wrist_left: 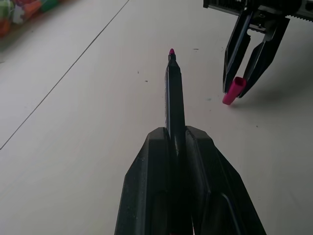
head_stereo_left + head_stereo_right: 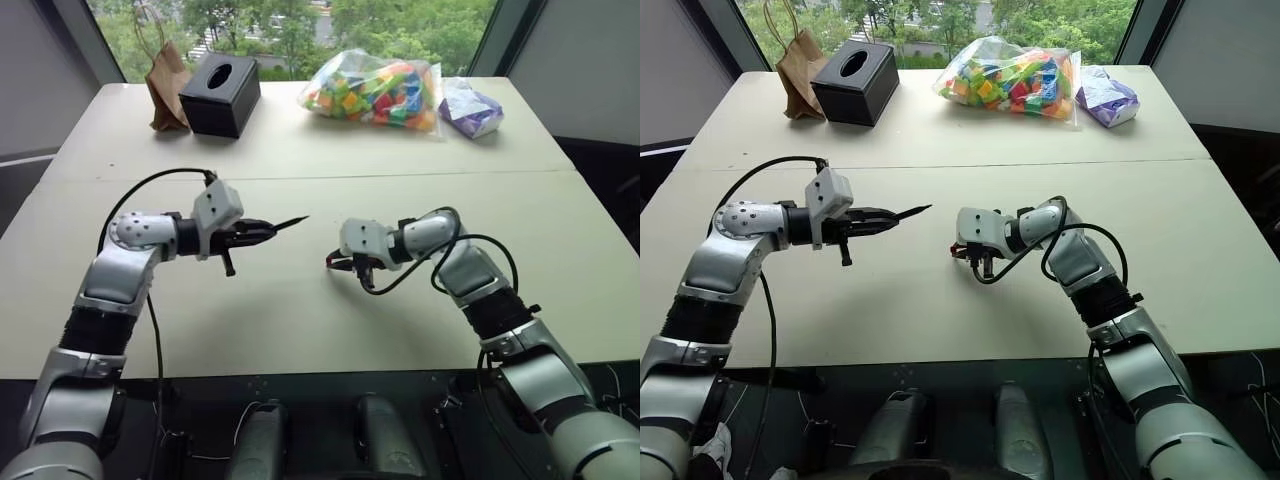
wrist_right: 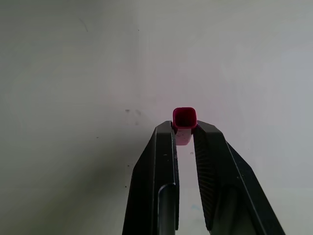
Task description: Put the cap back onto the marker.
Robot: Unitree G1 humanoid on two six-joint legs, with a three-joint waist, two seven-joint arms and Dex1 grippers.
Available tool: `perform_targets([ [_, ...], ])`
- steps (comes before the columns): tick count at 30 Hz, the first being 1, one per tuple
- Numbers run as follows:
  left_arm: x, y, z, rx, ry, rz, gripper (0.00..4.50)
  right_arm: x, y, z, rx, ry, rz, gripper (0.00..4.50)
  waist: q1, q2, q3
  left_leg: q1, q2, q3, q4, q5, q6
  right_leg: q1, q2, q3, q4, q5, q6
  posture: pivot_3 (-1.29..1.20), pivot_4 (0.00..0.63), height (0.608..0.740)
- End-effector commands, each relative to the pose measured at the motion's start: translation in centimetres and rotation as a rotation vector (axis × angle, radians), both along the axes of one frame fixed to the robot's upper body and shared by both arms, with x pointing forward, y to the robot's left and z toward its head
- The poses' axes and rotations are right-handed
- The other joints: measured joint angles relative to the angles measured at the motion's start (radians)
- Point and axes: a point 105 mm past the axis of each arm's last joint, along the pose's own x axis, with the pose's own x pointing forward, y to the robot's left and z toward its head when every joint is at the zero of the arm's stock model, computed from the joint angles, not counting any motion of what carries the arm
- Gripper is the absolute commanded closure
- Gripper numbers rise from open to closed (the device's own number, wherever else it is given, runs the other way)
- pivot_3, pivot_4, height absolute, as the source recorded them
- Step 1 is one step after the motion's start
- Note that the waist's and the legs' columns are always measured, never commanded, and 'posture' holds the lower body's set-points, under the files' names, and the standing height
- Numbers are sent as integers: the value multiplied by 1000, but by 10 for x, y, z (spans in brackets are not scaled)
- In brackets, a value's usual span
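Observation:
The cap's open end points up, away from the marker's tip, so next I put the cap down with my right gripper and take the cap's closed end (image 1: pixel 228 102).
My left gripper (image 2: pixel 262 231) is shut on the marker (image 2: pixel 285 224), a thin dark pen held almost level above the table, its pointed tip aimed at the right arm. In the left wrist view the marker (image 1: pixel 174 98) runs out from between the fingers (image 1: pixel 146 186) and ends in a pink tip. My right gripper (image 2: pixel 335 262) is shut on the cap (image 3: pixel 184 122), a small red cap pinched at the fingertips with its open end showing. The cap (image 1: pixel 233 91) hangs just above the table, a short gap to the right of the marker's tip.
The table (image 2: pixel 300 320) is pale, with a seam across its middle. Along the far side stand a brown paper bag (image 2: pixel 166 85), a black tissue box (image 2: pixel 220 93), a clear bag of coloured blocks (image 2: pixel 378 92) and a purple packet (image 2: pixel 469 108).

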Motion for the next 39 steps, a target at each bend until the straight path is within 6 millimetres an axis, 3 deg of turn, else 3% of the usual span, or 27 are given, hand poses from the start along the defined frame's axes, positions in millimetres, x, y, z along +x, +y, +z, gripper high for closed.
perform_targets([
  [1, -2, 3, 14, -17, -47, 14, 4500, -1, 5, 3, 38, 2, 3, 3411, -1, 0, 0, 0, 0, 0, 0, 0, 0, 0, 0, 0, 0, 0, 0, 0, 150, 740],
  [2, -3, 4, 14, -18, -47, 16, 4500, -1, 6, 2, 43, 6, 3, 3153, -2, 0, 0, 0, 0, 0, 0, 0, 0, 0, 0, 0, 0, 0, 0, 0, 150, 740],
  [8, -4, 5, 14, -21, -44, 25, 4500, -8, 19, -3, 80, 30, 19, 40, -4, 0, 0, 0, 0, 0, 0, 0, 0, 0, 0, 0, 0, 0, 0, 0, 150, 740],
  [14, -4, 4, 13, -22, -40, 25, 4500, -7, 29, -1, 120, 29, 1, 40, -4, 0, 0, 0, 0, 0, 0, 0, 0, 0, 0, 0, 0, 0, 0, 0, 150, 740],
  [26, -4, 2, 12, -16, -42, 19, 4500, 7, 21, -3, 301, 180, -230, 40, -4, 0, 0, 0, 0, 0, 0, 0, 0, 0, 0, 0, 0, 0, 0, 0, 150, 740],
  [30, -5, 2, 12, -12, -40, 16, 4500, 12, 11, -13, 315, 215, -335, 40, -4, 0, 0, 0, 0, 0, 0, 0, 0, 0, 0, 0, 0, 0, 0, 0, 150, 740],
  [39, -4, 2, 12, -4, -39, 11, 4500, 2, -11, -27, 294, 236, -400, 40, 1, 0, 0, 0, 0, 0, 0, 0, 0, 1, 0, 0, 0, 0, 0, 0, 150, 740],
])
